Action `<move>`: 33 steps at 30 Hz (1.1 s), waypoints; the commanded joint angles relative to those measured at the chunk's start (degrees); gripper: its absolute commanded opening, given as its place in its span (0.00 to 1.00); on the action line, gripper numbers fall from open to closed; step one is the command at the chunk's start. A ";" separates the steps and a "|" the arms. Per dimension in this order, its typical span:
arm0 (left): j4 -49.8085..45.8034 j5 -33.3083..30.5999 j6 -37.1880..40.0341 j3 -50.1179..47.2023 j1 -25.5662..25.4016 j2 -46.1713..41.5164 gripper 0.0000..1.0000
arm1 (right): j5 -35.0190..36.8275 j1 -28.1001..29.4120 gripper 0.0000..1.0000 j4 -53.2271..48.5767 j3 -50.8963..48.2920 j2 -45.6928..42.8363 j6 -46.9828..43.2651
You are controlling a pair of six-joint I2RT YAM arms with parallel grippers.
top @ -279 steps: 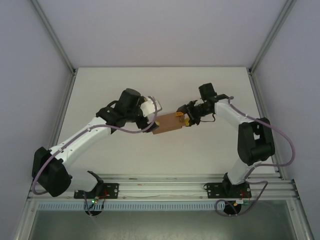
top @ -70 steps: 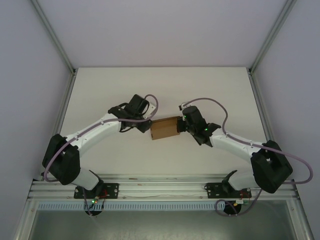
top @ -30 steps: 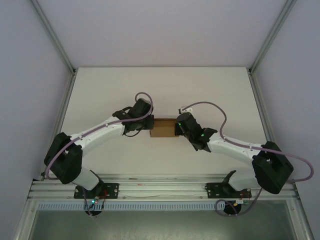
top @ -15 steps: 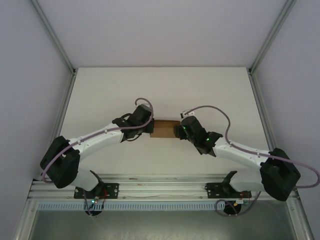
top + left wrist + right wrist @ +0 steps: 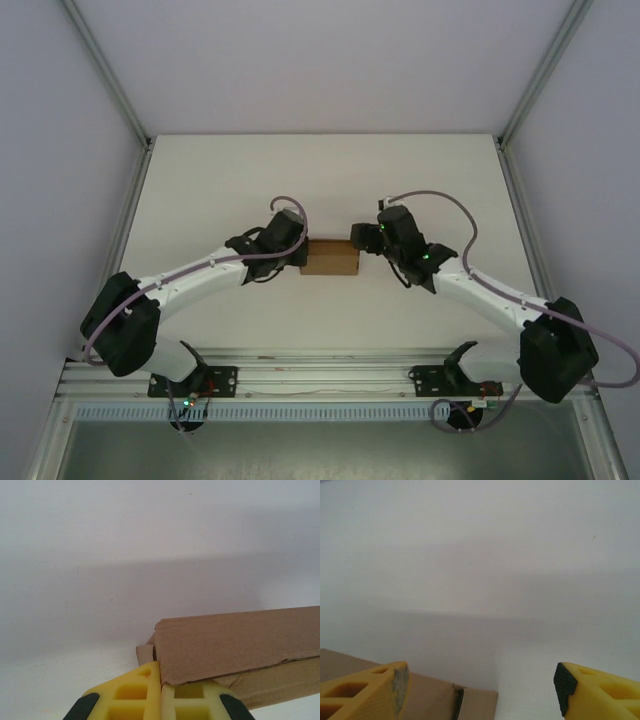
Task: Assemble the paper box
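Observation:
The small flap pokes past my shut left gripper, the top panel over one finger, so next I open and pinch across the box's end seam [image 5: 156, 647].
The paper box [image 5: 331, 257] is a small brown carton lying flat on the white table [image 5: 330, 180], between the two arms. My left gripper [image 5: 299, 252] is shut, its yellow fingers [image 5: 135, 695] pressed together against the box's left end. In the left wrist view the cardboard top panel [image 5: 235, 642] overlaps the right finger, and a small flap [image 5: 144, 653] sticks out behind. My right gripper [image 5: 364, 238] stands open just off the box's right end. In the right wrist view, the box's end [image 5: 470, 702] shows low between the spread fingers [image 5: 375, 692].
White enclosure walls and metal frame posts [image 5: 118, 85] surround the table. An aluminium rail [image 5: 320, 375] carrying the arm bases runs along the near edge. Bare table lies behind the box and to both sides of the arms.
The right gripper has opened wider and shifted slightly toward the back at the box's right end, leaving most of the box top visible. The left gripper has come down and shut, and the box has shifted a little.

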 commanded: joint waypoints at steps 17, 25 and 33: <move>-14.19 5.28 4.45 3.79 -0.98 -3.55 0.50 | -3.55 -0.30 0.72 2.22 -8.44 4.86 6.89; -14.72 6.61 2.47 5.18 -0.82 -8.47 0.83 | -3.84 -0.29 0.71 2.91 -11.06 4.82 7.77; -13.89 3.12 -4.66 9.80 4.54 -1.32 0.85 | -3.30 -0.34 0.71 3.01 -11.22 5.52 7.69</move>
